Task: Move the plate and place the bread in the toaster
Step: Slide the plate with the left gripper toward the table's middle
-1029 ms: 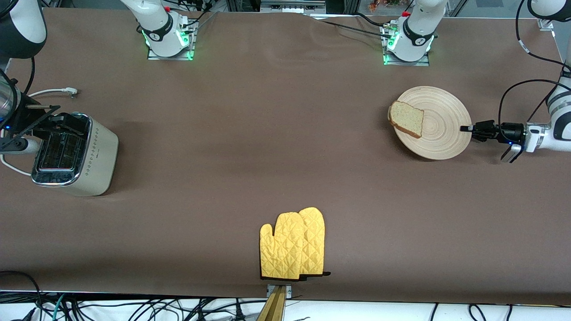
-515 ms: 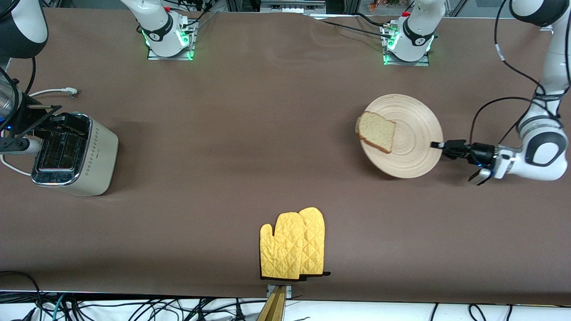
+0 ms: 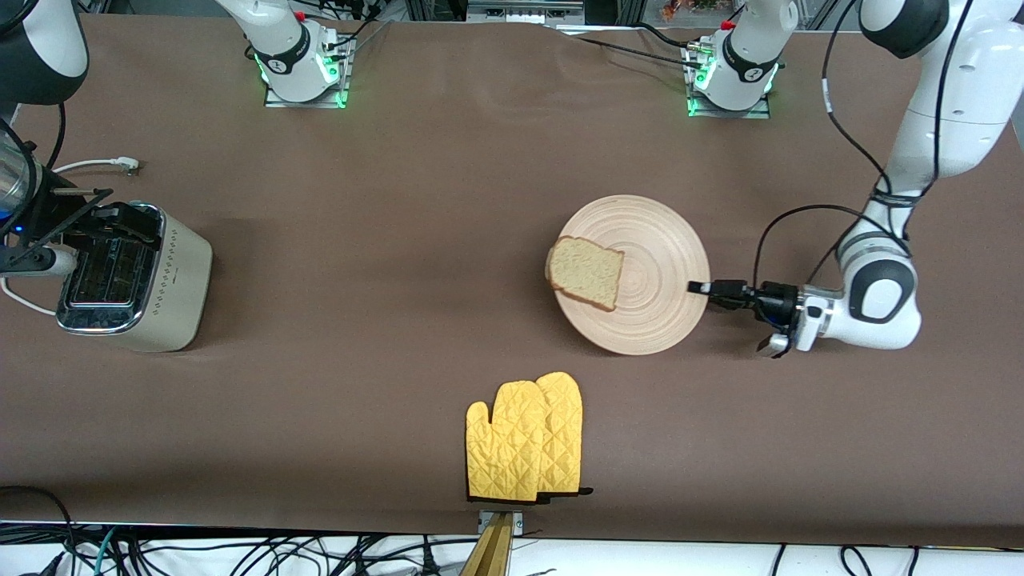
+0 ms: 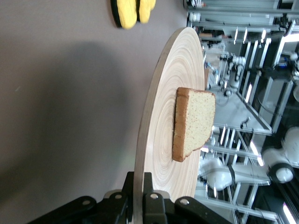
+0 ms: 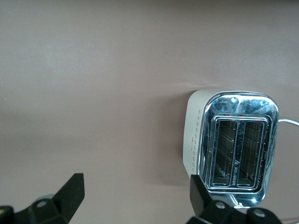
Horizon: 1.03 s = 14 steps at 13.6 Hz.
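My left gripper has the plate to put down. It will set the plate on the table [image 3: 526, 297] just past the fingertips of the yellow oven mitts. The plate is now a little above the table, on my left arm's side of the middle.
The beige wooden plate [image 3: 652, 276] is held by its rim in my left gripper [image 3: 701, 288], which is shut on it, a little above the table's middle. The bread [image 3: 586, 273] lies on the plate and overhangs the rim toward the right arm's end. In the left wrist view the plate [image 4: 161, 121] carries the bread [image 4: 194, 122], and my left gripper [image 4: 138, 184] pinches the rim. The cream toaster [image 3: 136, 280] stands at the right arm's end. My right gripper [image 3: 108, 220] hovers open and empty over it. The right wrist view shows the toaster [image 5: 233, 147] and the wide-open right gripper [image 5: 135, 184].
Yellow quilted oven mitts [image 3: 526, 438] lie near the table's front edge, nearer the camera than the plate; they also show in the left wrist view [image 4: 131, 10]. A white cord and plug [image 3: 120, 164] lie beside the toaster.
My left gripper has carried the plate with the bread from the left arm's end toward the table's middle and nearer the front camera. The right arm has not moved.
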Available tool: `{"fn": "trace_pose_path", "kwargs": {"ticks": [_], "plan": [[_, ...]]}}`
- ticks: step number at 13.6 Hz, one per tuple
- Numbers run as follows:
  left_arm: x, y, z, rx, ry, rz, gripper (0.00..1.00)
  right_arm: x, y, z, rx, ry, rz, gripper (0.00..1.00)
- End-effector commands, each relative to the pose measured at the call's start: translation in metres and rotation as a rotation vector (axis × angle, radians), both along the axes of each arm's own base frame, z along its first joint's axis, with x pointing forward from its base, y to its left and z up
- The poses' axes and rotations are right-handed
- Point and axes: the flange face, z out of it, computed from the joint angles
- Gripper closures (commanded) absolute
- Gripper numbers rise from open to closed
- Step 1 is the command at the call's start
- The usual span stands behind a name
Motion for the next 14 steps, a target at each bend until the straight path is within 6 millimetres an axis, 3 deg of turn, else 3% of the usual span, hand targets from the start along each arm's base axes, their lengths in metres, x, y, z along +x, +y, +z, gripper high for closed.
{"fn": "trace_pose_path", "kwargs": {"ticks": [1, 5, 6, 9, 10, 11, 12, 13, 14], "plan": [[-0.015, -0.061, -0.01, -0.001, -0.001, 0.097, 1.0, 0.003, -0.007, 0.005, 0.016, -0.013, 0.0, 0.0], [-0.048, -0.103, -0.041, -0.008, -0.171, 0.196, 1.0, 0.003, 0.001, 0.002, 0.018, -0.012, 0.002, 0.0], [-0.051, -0.113, -0.044, 0.003, -0.175, 0.201, 1.0, 0.007, 0.001, -0.01, 0.02, 0.008, 0.002, 0.0], [-0.061, -0.153, -0.051, 0.098, -0.188, 0.195, 1.0, 0.007, 0.004, -0.017, 0.02, 0.027, 0.006, 0.0], [-0.062, -0.155, -0.051, 0.101, -0.187, 0.192, 1.0, 0.007, 0.004, -0.018, 0.02, 0.028, 0.006, 0.0], [-0.062, -0.157, -0.049, 0.101, -0.196, 0.185, 0.86, 0.008, 0.006, -0.019, 0.021, 0.03, 0.011, 0.0], [-0.061, -0.157, -0.048, 0.103, -0.199, 0.179, 0.32, 0.007, 0.008, -0.02, 0.021, 0.034, 0.014, 0.0], [-0.059, -0.156, -0.044, 0.103, -0.199, 0.183, 0.0, 0.01, 0.008, -0.03, 0.022, 0.051, 0.012, 0.0], [-0.056, -0.154, -0.036, 0.102, -0.195, 0.189, 0.0, 0.011, 0.008, -0.033, 0.023, 0.056, 0.012, 0.0]]}}
